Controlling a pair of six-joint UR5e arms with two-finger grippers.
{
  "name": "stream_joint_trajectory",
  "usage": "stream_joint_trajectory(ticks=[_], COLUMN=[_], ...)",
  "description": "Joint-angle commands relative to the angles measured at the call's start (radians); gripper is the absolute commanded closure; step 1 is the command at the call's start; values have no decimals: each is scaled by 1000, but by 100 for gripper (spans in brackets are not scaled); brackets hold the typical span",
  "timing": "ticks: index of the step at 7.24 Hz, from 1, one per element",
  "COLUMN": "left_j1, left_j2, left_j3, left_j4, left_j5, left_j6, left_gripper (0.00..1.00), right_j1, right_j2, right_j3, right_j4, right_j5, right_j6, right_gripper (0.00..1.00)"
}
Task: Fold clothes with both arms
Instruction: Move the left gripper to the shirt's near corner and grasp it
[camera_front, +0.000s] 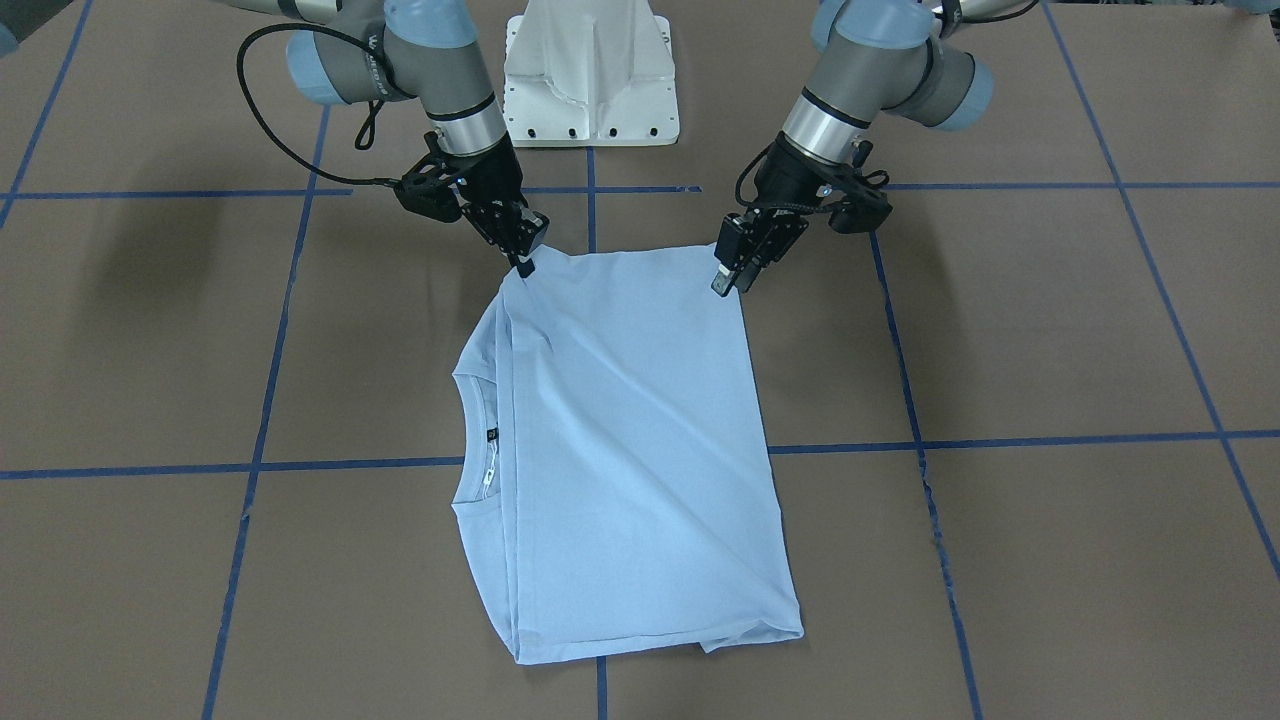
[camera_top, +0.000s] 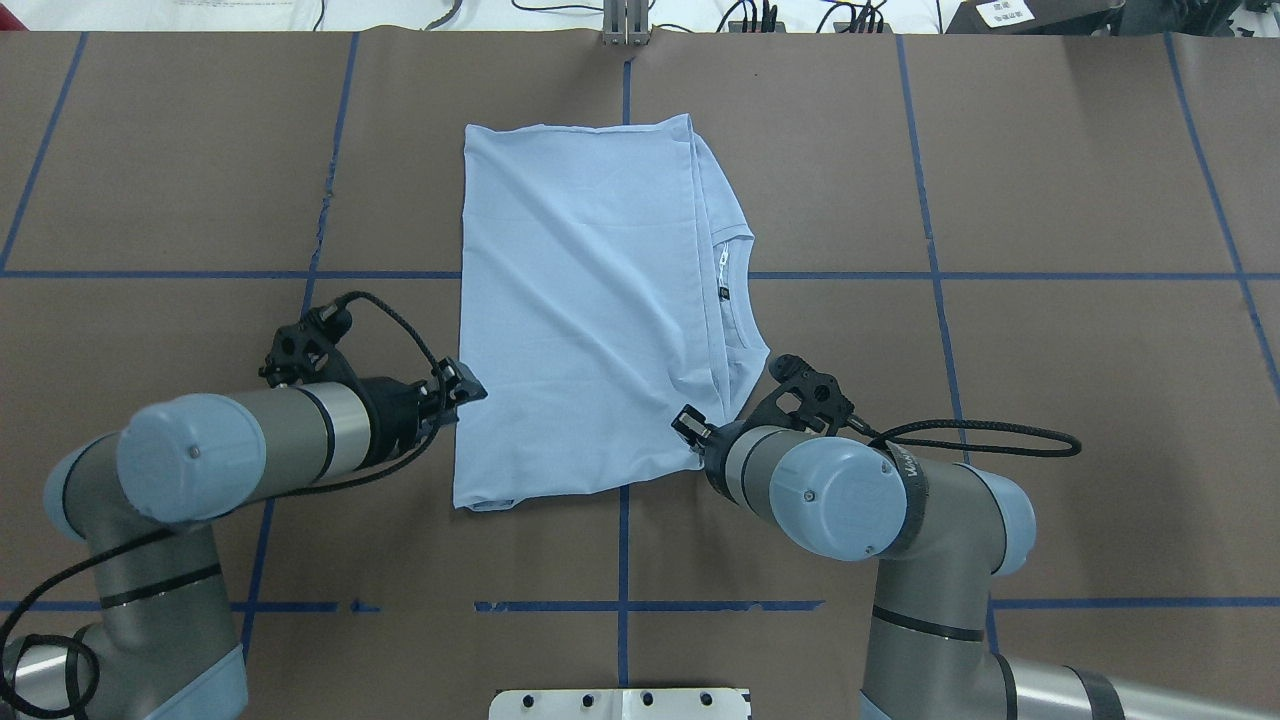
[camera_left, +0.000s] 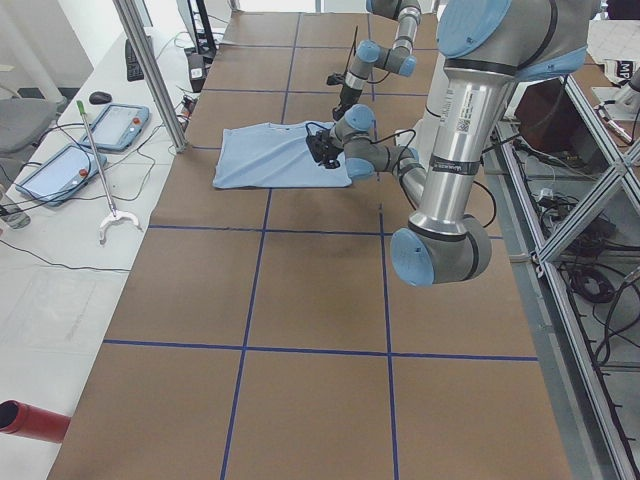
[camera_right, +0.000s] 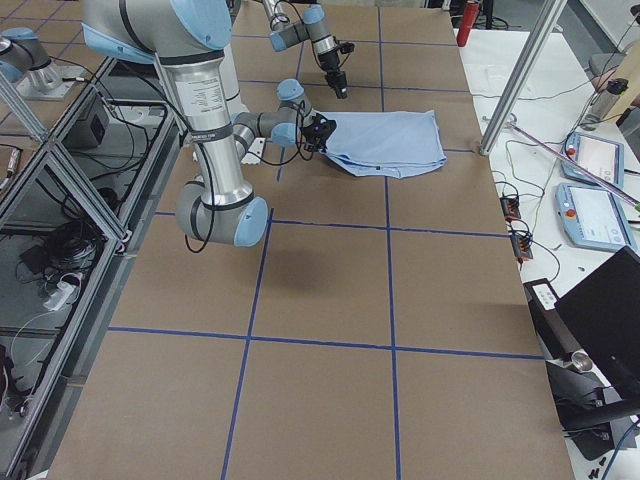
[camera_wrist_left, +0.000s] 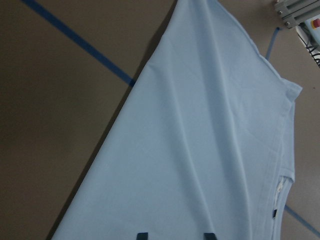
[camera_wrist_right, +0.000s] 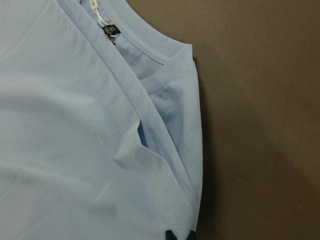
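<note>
The left gripper should close on the near corner (camera_front: 717, 248) opposite the light blue T-shirt's collar, on the edge that faces the white pedestal base.
The light blue T-shirt (camera_front: 630, 430) lies folded in half crosswise, hem up to the collar, on the brown table, its collar and dark neck label (camera_front: 491, 434) toward my right side. It also shows in the overhead view (camera_top: 580, 300). My right gripper (camera_front: 522, 262) is shut on the shirt's near corner by the sleeve fold; in the right wrist view (camera_wrist_right: 180, 235) its tips sit close together on the cloth edge. My left gripper (camera_front: 730, 275) is open at the shirt's other near edge; in the left wrist view (camera_wrist_left: 176, 235) its fingertips stand apart over the cloth. The chest print is hidden.
The white pedestal base (camera_front: 590, 80) stands behind the shirt's near edge. Blue tape lines (camera_top: 620, 520) grid the table. A metal post (camera_top: 625, 25) stands at the far edge. Tablets (camera_left: 125, 125) and cables lie on a side table beyond it.
</note>
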Motion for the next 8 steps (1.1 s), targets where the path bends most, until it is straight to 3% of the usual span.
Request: stream_joint_trajectory(ticks=[1,5,6,7,8], left_j1=[96,119,119,119,119], left_j2=[5,5,4,4,4], left_j3=[-5,4,4,4,4], left_j4=[120,131,131,131,131], left_j5=[18,18,18,18,18], left_j6=[-87,-90,-90,-122,-124], left_gripper=[41,43,51,88,100], right_j1=[-2,0,0,0,0], right_j2=[0,-2,0,-2,-2], right_j3=[2,5,7,7,7], right_j4=[0,0,0,0,0], right_j5=[-2,-4,-4,-4,-4], right_j6=[0,0,0,0,0], right_gripper=[100,100,100,100,100])
